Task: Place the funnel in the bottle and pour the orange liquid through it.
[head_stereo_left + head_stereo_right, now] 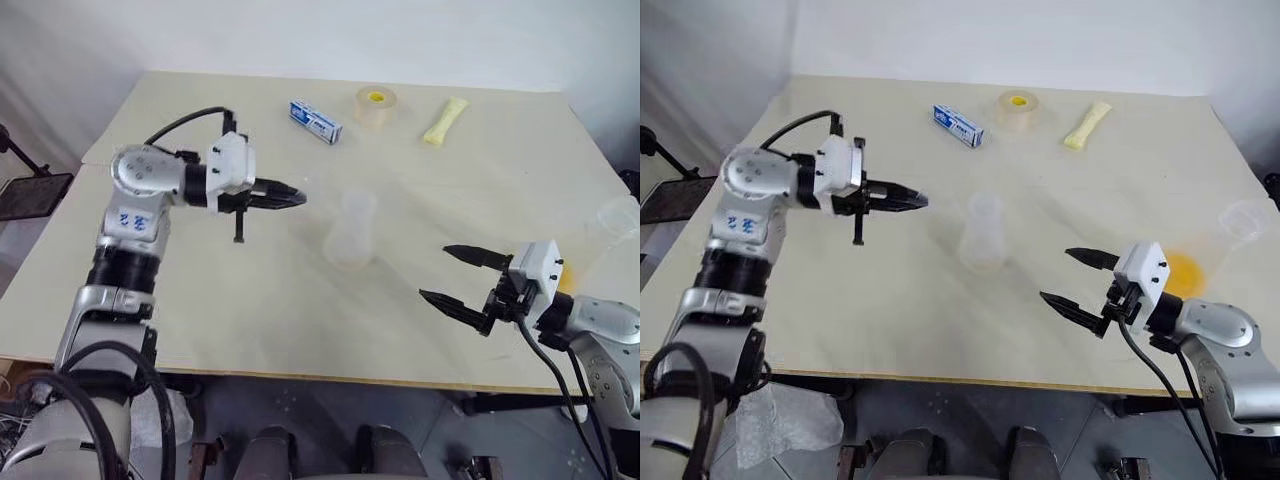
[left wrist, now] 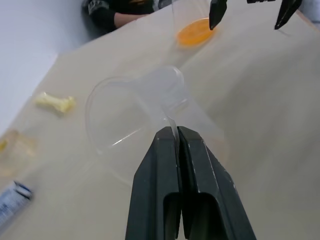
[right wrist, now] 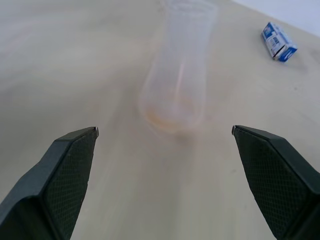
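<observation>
My left gripper will bring the funnel to the opening at the top of the clear bottle (image 1: 364,188) (image 2: 168,83) and then release the funnel there.
My left gripper (image 1: 300,198) is raised over the table to the left of the bottle and is shut on the rim of the funnel (image 2: 120,115), a small clear cone. The bottle (image 1: 352,232) is a clear flask standing upright mid-table, with a faint orange trace at its base (image 3: 172,112). The orange liquid (image 1: 1183,270) lies in a clear cup near the right edge, just behind my right gripper (image 1: 434,272). That gripper is open and empty, level, pointing toward the bottle from the right with a gap between them.
At the far side lie a blue-and-white box (image 1: 316,121), a yellowish tape roll (image 1: 376,105) and a pale yellow wrapped stick (image 1: 445,121). The clear cup (image 1: 620,218) of orange liquid stands by the right edge. The table's front edge runs close under my right gripper.
</observation>
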Tool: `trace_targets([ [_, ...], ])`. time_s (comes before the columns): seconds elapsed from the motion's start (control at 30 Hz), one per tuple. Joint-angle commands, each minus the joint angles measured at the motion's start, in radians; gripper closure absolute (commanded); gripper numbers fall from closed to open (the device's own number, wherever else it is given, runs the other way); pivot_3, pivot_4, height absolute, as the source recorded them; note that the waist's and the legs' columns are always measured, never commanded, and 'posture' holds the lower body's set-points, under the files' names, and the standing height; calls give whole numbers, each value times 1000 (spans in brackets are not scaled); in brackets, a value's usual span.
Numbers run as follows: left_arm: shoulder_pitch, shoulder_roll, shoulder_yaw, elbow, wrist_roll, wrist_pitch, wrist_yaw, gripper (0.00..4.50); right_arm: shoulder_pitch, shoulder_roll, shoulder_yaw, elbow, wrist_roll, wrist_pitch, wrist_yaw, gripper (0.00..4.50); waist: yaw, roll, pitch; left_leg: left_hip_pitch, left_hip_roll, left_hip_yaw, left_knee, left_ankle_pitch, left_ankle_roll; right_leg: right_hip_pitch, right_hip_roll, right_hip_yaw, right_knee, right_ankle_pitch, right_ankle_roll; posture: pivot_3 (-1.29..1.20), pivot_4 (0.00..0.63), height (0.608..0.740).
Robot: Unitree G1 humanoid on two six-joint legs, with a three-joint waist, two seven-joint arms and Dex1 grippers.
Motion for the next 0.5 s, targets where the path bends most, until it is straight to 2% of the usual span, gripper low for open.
trace_targets([
  [0.03,-91,-6,13,107,26,-85,-22,4472,4,7,-20,-55,22,-5,-16,0,-1,0,0,0,0,0,0,0,0,0,0,-1,0,0,0,0,150,740],
  [0.5,-273,-52,8,328,74,-247,-126,4472,29,23,-27,-80,23,-17,-42,0,1,-1,1,0,1,0,0,0,0,-1,0,-2,1,0,0,0,150,740],
])
